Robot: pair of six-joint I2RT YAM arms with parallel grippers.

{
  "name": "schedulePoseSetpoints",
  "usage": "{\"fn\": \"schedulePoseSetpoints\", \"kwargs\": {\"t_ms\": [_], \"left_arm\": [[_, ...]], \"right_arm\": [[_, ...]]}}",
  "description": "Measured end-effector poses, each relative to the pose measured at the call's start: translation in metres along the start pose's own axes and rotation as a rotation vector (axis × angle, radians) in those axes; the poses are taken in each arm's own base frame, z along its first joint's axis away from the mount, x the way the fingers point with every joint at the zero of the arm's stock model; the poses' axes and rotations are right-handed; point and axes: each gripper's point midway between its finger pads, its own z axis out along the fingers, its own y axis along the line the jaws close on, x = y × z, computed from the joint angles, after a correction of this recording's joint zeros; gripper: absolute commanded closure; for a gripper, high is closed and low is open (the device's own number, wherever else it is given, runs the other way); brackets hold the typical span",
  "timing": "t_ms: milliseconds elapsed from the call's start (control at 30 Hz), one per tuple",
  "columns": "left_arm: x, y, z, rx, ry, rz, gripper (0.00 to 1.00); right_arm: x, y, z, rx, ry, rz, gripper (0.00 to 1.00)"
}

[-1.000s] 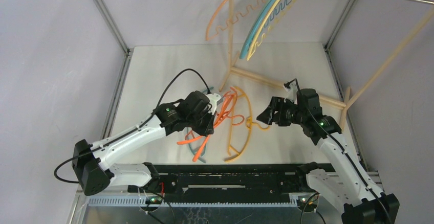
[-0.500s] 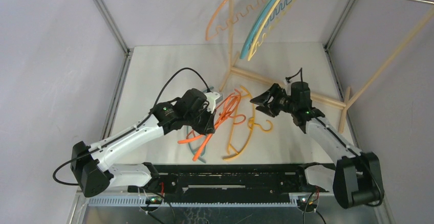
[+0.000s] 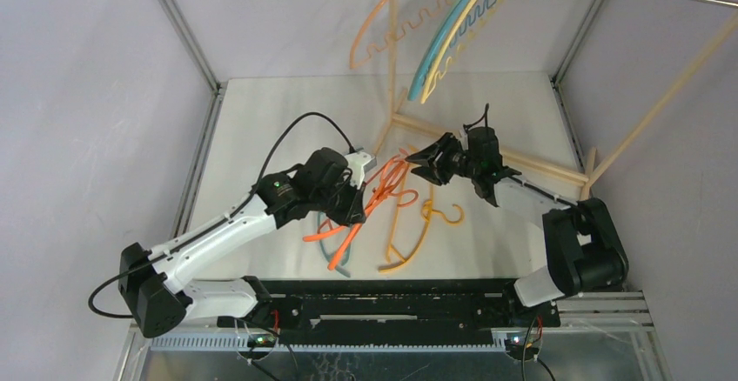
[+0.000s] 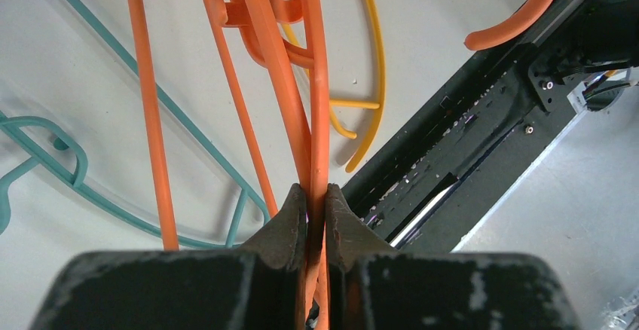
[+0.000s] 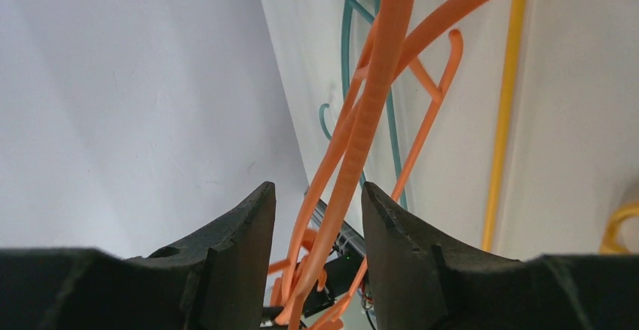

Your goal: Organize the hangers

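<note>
The left gripper pinches bars of different orange hangers together, so it should open to release the extra hanger and then close on only the upper orange hanger's bar (image 4: pixel 319 96).
My left gripper (image 3: pixel 353 209) is shut on an orange hanger (image 3: pixel 389 183) and holds one end of the tangled orange bundle off the table; the left wrist view shows its jaws (image 4: pixel 316 194) pinching the orange bars (image 4: pixel 316 81). My right gripper (image 3: pixel 419 160) is open at the bundle's far end, with an orange bar (image 5: pixel 377 96) passing between its jaws (image 5: pixel 316 194), untouched. A yellow hanger (image 3: pixel 414 224) and a teal hanger (image 3: pixel 336 257) lie on the table. Peach (image 3: pixel 383 24), teal-blue (image 3: pixel 433 46) and yellow (image 3: pixel 459 37) hangers hang on the rack above.
Pale wooden rack poles (image 3: pixel 487 146) run across the table behind my right gripper, and one upright (image 3: pixel 392 68) stands near the bundle. A black rail (image 3: pixel 392 292) runs along the near edge. Metal frame posts (image 3: pixel 178 24) stand at the corners.
My right gripper has swung left and away from me, up to the far end of the orange bundle. My left gripper has lifted the bundle slightly.
</note>
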Motion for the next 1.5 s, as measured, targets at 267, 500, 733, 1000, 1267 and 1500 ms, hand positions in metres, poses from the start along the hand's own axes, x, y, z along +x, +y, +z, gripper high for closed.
{"fn": "schedulePoseSetpoints", "kwargs": {"t_ms": [267,500,733,1000,1267,1500], "left_arm": [[-0.008,-0.003,-0.006,0.013,-0.049,0.006,0.94],[-0.008,-0.002,-0.005,0.013,-0.056,0.004,0.94],[0.003,0.004,0.001,-0.001,-0.032,-0.008,0.58],[0.007,0.011,0.009,-0.031,-0.023,-0.011,0.35],[0.003,0.012,0.010,-0.037,-0.043,-0.009,0.30],[-0.002,0.015,0.001,-0.061,-0.080,-0.005,0.28]], "right_arm": [[-0.007,-0.001,0.029,0.023,0.031,0.012,0.49],[-0.001,-0.001,0.041,0.016,0.065,0.012,0.75],[0.002,0.008,0.042,-0.015,0.092,0.032,0.84],[0.001,0.031,0.014,-0.050,0.067,-0.047,0.85],[0.000,0.038,0.002,-0.058,0.054,-0.070,0.88],[0.003,0.041,-0.001,-0.057,0.059,-0.044,0.94]]}}
